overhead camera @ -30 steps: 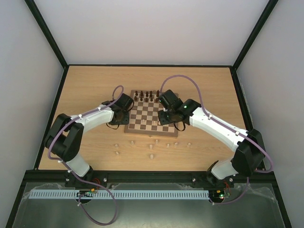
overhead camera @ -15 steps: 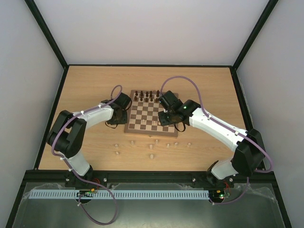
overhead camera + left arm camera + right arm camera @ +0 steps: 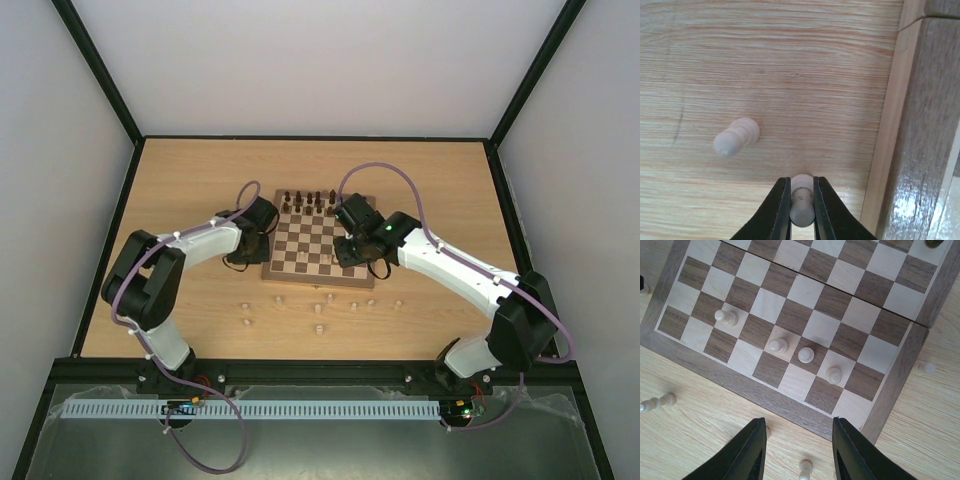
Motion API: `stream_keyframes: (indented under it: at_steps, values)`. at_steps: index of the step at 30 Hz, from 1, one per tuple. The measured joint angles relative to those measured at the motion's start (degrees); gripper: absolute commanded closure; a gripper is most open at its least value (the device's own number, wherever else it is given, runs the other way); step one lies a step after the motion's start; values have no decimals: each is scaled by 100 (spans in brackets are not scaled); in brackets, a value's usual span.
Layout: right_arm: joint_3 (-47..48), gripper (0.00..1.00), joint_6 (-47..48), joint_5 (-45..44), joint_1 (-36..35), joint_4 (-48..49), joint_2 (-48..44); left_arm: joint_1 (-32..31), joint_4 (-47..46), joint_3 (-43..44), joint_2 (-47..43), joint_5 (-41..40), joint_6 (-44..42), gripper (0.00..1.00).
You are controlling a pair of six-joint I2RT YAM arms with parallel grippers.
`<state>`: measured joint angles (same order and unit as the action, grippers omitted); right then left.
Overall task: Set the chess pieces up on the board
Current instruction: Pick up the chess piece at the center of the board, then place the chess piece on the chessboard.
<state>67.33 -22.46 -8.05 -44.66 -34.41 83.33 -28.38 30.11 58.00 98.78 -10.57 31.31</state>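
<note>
Next, I release the pawn in my left gripper, now low over the tabletop beside the board's frame, on the dark square [image 3: 315, 257] next to the pale pawn, toward the middle of the near row.
The board [image 3: 318, 245] lies mid-table, with dark pieces on its far rows. My left gripper [image 3: 802, 212] is shut on a pale pawn [image 3: 802, 202], low over the tabletop just left of the board's frame [image 3: 920, 125]. Another pale piece [image 3: 736, 137] stands upright to the left. In the top view the left gripper [image 3: 250, 245] is at the board's left edge. My right gripper [image 3: 797, 450] is open and empty above the table, in front of the board's near edge [image 3: 790, 402]. Several pale pawns [image 3: 806, 354] stand on the near rows.
Several loose pale pieces [image 3: 318, 308] are scattered on the tabletop in front of the board. One stands below the right jaws [image 3: 805, 469], one right of the board [image 3: 922, 368], one at the left [image 3: 657, 402]. Dark pieces [image 3: 310, 200] line the far side.
The left arm's elbow has shifted a little inward while its gripper stays by the board's left edge. The right arm has barely moved.
</note>
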Motion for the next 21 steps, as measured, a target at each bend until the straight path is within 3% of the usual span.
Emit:
stream_keyframes:
  at_steps: [4,10,16,21]
  values:
    - [-4,63,0,-35,0,-2,-2,-177,446,229,-190,-122,11,96]
    - [-9,63,-9,-162,2,-61,-208,-839,986,1250,-422,-101,-46,95]
    - [-9,63,-109,-310,52,-275,-754,-1622,1340,1987,-192,37,-92,94]
    - [39,63,-214,-461,114,-562,-1180,-1849,1423,2264,184,199,-162,93]
